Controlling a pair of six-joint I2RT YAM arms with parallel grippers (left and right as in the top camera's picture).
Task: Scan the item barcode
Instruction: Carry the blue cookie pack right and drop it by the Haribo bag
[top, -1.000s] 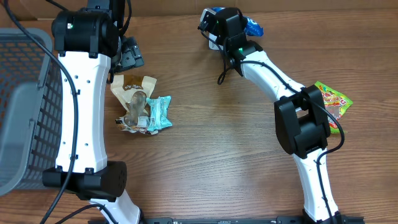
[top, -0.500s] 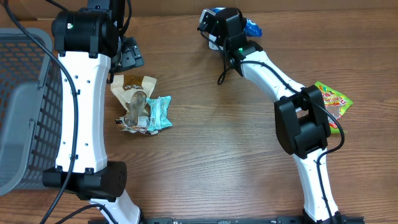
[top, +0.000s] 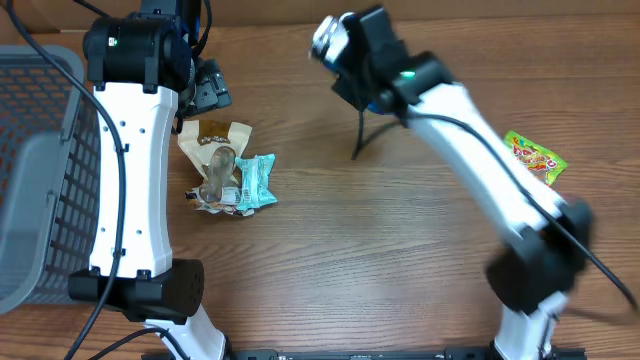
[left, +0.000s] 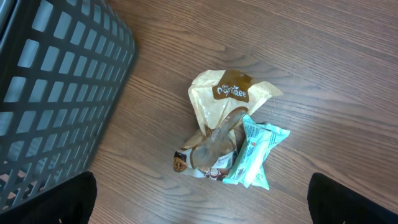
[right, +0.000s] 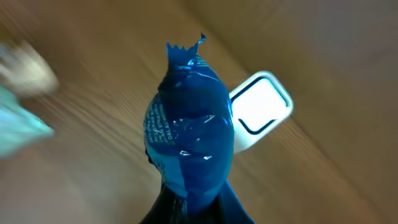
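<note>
The robot's right gripper needs to release the blue packet, now upright at the table's back centre, against the back edge of the colourful candy bag (top: 530, 132).
In the right wrist view a shiny blue packet (right: 189, 137) stands up from my right gripper (right: 196, 208), which is shut on its lower end. Behind it a small white scanner (right: 261, 111) with a rounded window lies on the wood. From overhead the right gripper (top: 352, 62) is blurred at the table's back centre, and the packet is mostly hidden beneath it. My left gripper (left: 199, 211) hangs open above a pile of snack packets, its dark fingertips (left: 46, 199) at the frame's lower corners. Nothing is between them.
The pile holds a tan packet (left: 227, 93) and a teal packet (left: 255, 155), also seen from overhead (top: 225, 168). A grey mesh basket (top: 40, 150) stands at the left edge. A colourful candy bag (top: 535, 160) lies at the right.
My right arm has swung away from the far edge with the blue packet and is blurred by motion. The left arm and the pile have not moved.
</note>
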